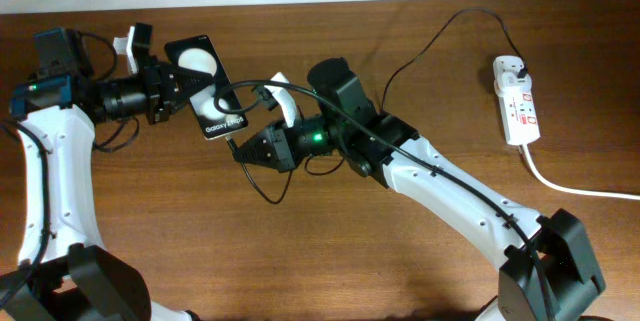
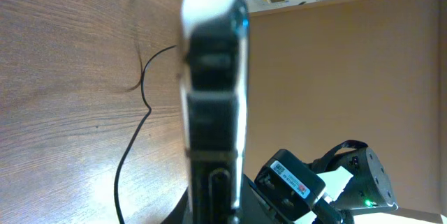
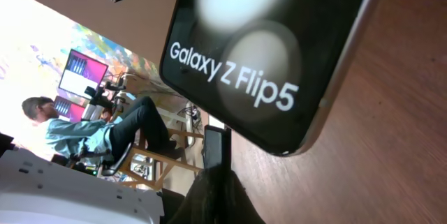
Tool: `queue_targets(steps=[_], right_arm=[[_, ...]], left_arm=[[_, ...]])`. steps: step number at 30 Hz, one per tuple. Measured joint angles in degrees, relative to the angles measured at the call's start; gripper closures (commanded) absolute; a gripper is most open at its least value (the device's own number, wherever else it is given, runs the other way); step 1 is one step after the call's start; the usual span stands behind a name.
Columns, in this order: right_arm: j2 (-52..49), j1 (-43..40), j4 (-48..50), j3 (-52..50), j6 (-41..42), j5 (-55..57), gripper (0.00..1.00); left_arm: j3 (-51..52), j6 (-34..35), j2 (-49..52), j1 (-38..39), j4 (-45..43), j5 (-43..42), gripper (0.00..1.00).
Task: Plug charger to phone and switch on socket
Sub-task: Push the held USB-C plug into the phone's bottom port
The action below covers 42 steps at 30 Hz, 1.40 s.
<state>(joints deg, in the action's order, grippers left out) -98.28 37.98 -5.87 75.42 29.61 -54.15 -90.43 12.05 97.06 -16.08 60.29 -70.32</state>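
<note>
Next, I let go of the phone with my left gripper on the wooden table (image 1: 275, 143), below the fingers of my right gripper.
My left gripper (image 1: 178, 86) is shut on the phone (image 1: 208, 89) and holds it tilted above the table. In the left wrist view the phone (image 2: 213, 91) shows edge-on. My right gripper (image 1: 246, 148) is shut on the charger's connector tip (image 3: 214, 151), which sits just below the phone's lower edge, a little apart from it. The phone's screen (image 3: 265, 35) reads "Galaxy Z Flip5" with two white glare spots. The charger's thin black cable (image 1: 420, 46) runs to its black plug (image 1: 521, 65) in the socket (image 1: 517, 103), a white power strip at the far right.
The power strip's thick white cord (image 1: 575, 189) trails off to the right edge. A loop of black cable (image 1: 262, 191) lies on the wooden table (image 1: 300, 261) below the right gripper; it also shows in the left wrist view (image 2: 140, 105).
</note>
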Motion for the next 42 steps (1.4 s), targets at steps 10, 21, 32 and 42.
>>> queue_targets(steps=[10,21,32,42], right_arm=[[0.0,0.0,-0.02,0.0,0.2,0.37,0.96],[0.0,0.02,-0.07,0.0,0.2,0.33,0.96],[0.13,0.94,-0.96,0.0,2.56,5.64,0.96],[0.96,1.84,-1.79,-0.02,5.27,11.3,0.96]], left_arm=[[0.0,0.0,0.0,-0.02,-0.48,2.8,1.0],[-0.02,1.27,0.0,-0.13,1.44,2.93,1.0],[-0.02,1.27,0.0,-0.33,0.94,4.57,1.0],[-0.07,1.27,0.0,-0.33,0.2,6.36,1.0]])
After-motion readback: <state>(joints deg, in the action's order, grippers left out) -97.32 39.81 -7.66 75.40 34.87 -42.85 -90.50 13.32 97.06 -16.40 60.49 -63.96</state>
